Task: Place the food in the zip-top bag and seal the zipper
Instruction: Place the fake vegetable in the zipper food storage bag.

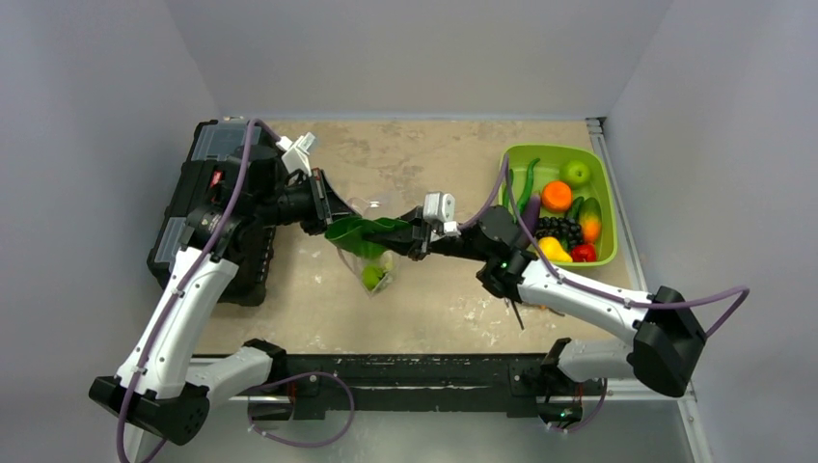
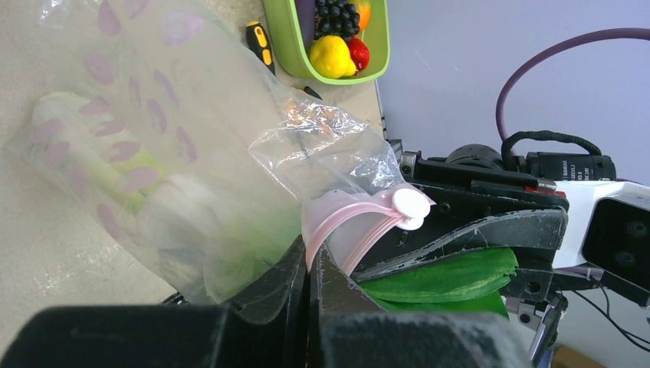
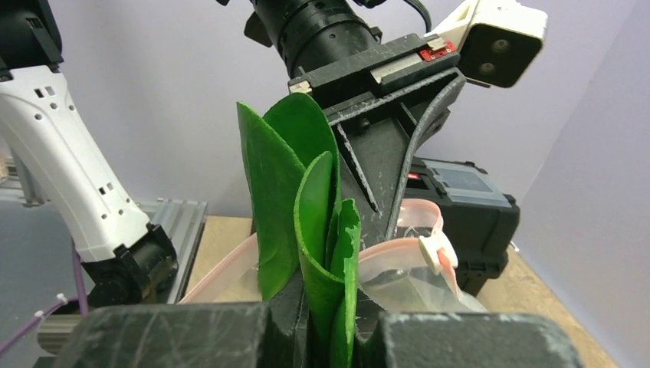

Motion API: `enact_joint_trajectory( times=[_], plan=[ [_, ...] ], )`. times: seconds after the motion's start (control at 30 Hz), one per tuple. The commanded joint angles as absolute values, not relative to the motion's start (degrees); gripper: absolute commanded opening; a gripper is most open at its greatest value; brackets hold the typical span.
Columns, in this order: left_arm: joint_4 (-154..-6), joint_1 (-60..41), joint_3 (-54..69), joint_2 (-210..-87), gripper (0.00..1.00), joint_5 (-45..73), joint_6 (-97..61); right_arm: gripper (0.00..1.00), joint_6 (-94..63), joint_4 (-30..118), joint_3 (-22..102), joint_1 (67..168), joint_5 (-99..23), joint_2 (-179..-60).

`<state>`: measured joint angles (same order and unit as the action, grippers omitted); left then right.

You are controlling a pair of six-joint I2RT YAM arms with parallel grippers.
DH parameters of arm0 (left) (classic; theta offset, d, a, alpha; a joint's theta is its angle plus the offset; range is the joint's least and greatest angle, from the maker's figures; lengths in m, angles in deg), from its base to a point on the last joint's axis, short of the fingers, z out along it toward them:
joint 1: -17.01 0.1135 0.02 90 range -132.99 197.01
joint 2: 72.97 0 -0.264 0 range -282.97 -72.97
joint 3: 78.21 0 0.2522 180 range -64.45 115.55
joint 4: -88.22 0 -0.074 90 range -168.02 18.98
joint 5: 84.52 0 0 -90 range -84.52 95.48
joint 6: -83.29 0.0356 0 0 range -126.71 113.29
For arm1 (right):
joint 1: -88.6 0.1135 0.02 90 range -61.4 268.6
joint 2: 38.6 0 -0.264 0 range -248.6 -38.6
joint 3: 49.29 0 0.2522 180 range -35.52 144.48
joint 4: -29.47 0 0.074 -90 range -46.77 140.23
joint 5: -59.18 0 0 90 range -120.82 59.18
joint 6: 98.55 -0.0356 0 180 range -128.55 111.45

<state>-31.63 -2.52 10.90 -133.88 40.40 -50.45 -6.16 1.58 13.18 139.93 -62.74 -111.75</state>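
Note:
My right gripper needs to let go of the dark green leaves, as they stand above the bag's opening beside my left gripper, and take the pink zipper's free side (image 3: 392,248).
My left gripper (image 2: 314,249) (image 1: 336,216) is shut on the pink zipper (image 2: 345,222) of the clear zip-top bag (image 2: 230,138), holding its mouth up above the table. A white slider (image 2: 411,207) sits on the strip. One pale green leafy food (image 2: 115,169) lies inside the hanging bag (image 1: 371,268). My right gripper (image 3: 337,307) (image 1: 403,232) is shut on the dark green leaves of a second food (image 3: 299,199) (image 1: 359,231), held at the bag's mouth, right against the left fingers (image 3: 383,153). Its stalk base is hidden.
A lime-green bin (image 1: 552,149) with fruits and vegetables stands at the back right. A black toolbox (image 1: 207,207) sits at the left, under the left arm. A yellow-and-black screwdriver (image 2: 259,42) lies near the bin.

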Motion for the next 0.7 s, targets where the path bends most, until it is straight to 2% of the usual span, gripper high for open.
enact_joint_trajectory(
  times=[0.0, 0.13, 0.33, 0.43, 0.53, 0.57, 0.6, 0.63, 0.67],
  plan=[
    [-33.1, -2.8, 11.8, -132.7, 0.0, 41.7, -49.6, 0.0, -3.8, -5.3, 8.1, 139.9, -56.2, -107.3],
    [-32.9, -2.8, 11.4, -132.6, 0.0, 41.6, -49.5, 0.0, -5.8, -15.5, 3.4, 139.8, -52.0, -105.2],
    [-33.3, -2.8, 10.7, -132.0, 0.0, 41.8, -49.9, 0.0, -11.1, -30.6, 2.6, 139.8, -54.3, -108.5],
    [-32.6, -2.8, 11.3, -131.9, 0.0, 41.7, -49.6, 0.0, -10.3, -31.5, 3.9, 139.8, -56.4, -109.5],
    [-32.9, -2.8, 11.1, -131.4, 0.0, 41.5, -49.8, 0.01, -3.2, -25.3, 5.3, 139.9, -58.9, -111.3],
    [-33.1, -2.8, 11.1, -131.5, 0.0, 41.8, -50.0, 0.13, -1.4, -22.9, 5.1, 139.8, -58.0, -112.0],
    [-33.2, -2.8, 11.3, -131.7, 0.0, 42.2, -50.1, 0.33, -0.5, -21.2, 4.4, 139.9, -57.0, -111.8],
    [-33.1, -2.8, 11.6, -131.8, 0.0, 42.6, -50.1, 0.49, 0.0, -20.4, 3.4, 139.9, -56.0, -111.1],
    [-32.9, -2.8, 11.9, -131.8, 0.0, 42.6, -50.0, 0.59, -0.1, -19.5, 2.2, 139.8, -55.5, -110.0]
  ],
)
